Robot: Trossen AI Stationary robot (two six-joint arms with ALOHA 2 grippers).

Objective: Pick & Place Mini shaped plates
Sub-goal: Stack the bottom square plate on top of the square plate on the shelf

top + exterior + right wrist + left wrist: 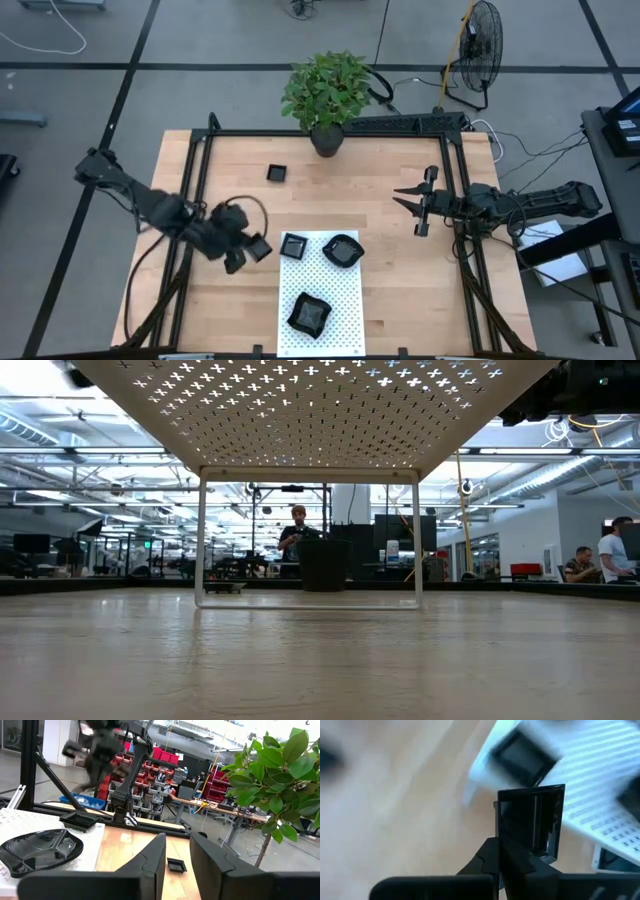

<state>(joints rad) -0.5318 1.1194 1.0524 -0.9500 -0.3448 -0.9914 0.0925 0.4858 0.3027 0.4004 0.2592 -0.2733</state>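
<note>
The small square black plate, still hanging above the wood beside the shelf, is to go on the shelf's square plate [296,249] [525,759]. I should set it down there with my left gripper, stacking the two.
My left gripper [247,252] hangs above the wood just left of the white dotted shelf [335,330], shut on a small square black plate [530,820]. On the shelf lie a square plate [294,246], a rounded plate [342,250] and an irregular plate [309,314], each on its base. Another small square plate [277,173] sits on the bare table at the far side. My right gripper [412,205] waits at the table's right, open, with nothing between its fingers [150,865]. My left gripper pinches the square plate by one edge of its rim [506,840] between its two fingers. The fingers slant down from the table's left. The plate sticks out past the fingertips toward the shelf, tilted up on edge and lifted clear of the table.
A potted plant [325,95] stands at the table's far edge, in the middle. A black frame [200,170] runs along the table's left, far and right sides. Bare wood lies between the shelf and my right gripper.
</note>
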